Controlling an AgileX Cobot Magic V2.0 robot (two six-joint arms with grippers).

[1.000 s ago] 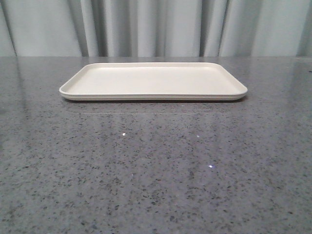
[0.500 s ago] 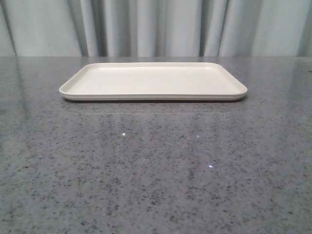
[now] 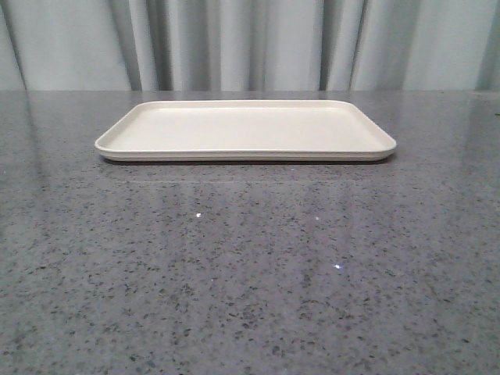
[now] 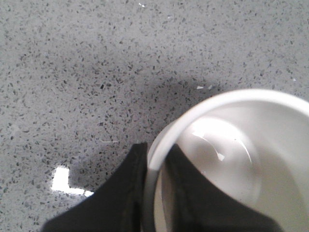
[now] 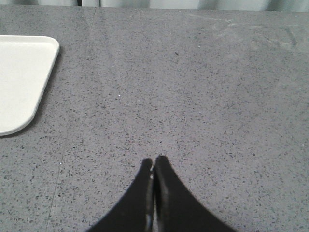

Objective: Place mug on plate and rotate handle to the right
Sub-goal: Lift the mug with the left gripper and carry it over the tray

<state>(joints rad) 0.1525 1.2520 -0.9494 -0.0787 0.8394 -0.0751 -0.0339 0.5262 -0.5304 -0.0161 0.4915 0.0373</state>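
Observation:
The white mug, now held by its rim, will be let go by my left gripper on the cream plate (image 3: 212, 141), near its front edge and slightly off the middle.
The cream plate (image 3: 246, 129) lies empty at the far middle of the grey table in the front view; one corner of the plate (image 5: 21, 79) shows in the right wrist view. Neither arm nor the mug appears in the front view. In the left wrist view I look down into the white mug (image 4: 231, 154), and my left gripper (image 4: 157, 159) is shut on its rim, one finger outside the wall and one inside. The handle is hidden. My right gripper (image 5: 154, 162) is shut with nothing in it, over bare table to the side of the plate.
Grey speckled tabletop (image 3: 250, 266) stretches in front of the plate. Pale curtains (image 3: 250, 43) hang behind the table's far edge. A bright white patch (image 4: 63, 180) lies on the table beside the left fingers.

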